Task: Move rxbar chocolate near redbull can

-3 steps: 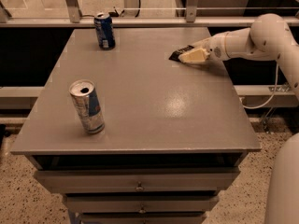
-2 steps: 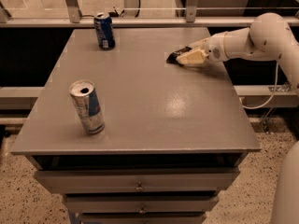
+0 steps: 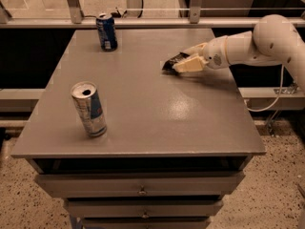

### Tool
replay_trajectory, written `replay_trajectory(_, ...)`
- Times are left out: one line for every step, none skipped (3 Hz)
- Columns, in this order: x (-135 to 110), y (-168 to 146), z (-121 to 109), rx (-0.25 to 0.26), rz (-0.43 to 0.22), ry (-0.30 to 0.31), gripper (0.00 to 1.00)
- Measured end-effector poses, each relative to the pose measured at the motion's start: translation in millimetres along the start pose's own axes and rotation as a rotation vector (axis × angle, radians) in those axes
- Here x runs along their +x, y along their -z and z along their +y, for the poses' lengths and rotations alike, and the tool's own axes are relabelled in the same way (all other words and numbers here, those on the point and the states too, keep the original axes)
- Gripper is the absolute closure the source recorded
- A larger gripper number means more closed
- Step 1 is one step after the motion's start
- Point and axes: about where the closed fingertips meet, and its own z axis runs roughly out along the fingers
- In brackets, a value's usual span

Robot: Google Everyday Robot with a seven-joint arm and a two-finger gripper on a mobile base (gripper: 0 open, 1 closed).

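Observation:
The rxbar chocolate is to go down next. I will set it on the grey table (image 3: pixel 122 118) beside the redbull can, on the side facing my gripper. The chocolate is held low over the table now.
The rxbar chocolate (image 3: pixel 170 63) is a flat black wrapper; only its left end shows, sticking out of my gripper (image 3: pixel 183 64). The gripper is shut on it, low over the right middle of the grey table (image 3: pixel 157 123). The white arm reaches in from the right. The redbull can (image 3: pixel 89 109), slim, silver and blue with an open top, stands upright at the front left of the table, well to the left of the gripper and nearer the front.
A shorter dark blue can (image 3: pixel 106 31) stands upright at the table's back left corner. A metal rail (image 3: pixel 143 20) runs behind the table. Drawers (image 3: pixel 143 190) sit under the tabletop.
The gripper has moved a little to the left and toward the front with the bar in it. Both cans have stayed put.

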Motion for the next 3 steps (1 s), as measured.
replay_trajectory(-6, -9, 55, -0.135, 0.026, 0.084, 1.00)
replay_trajectory(-7, -17, 115, -0.288, 0.071, 0.181, 1.00)
replay_trajectory(-14, -17, 167, -0.411, 0.088, 0.276, 1.00)
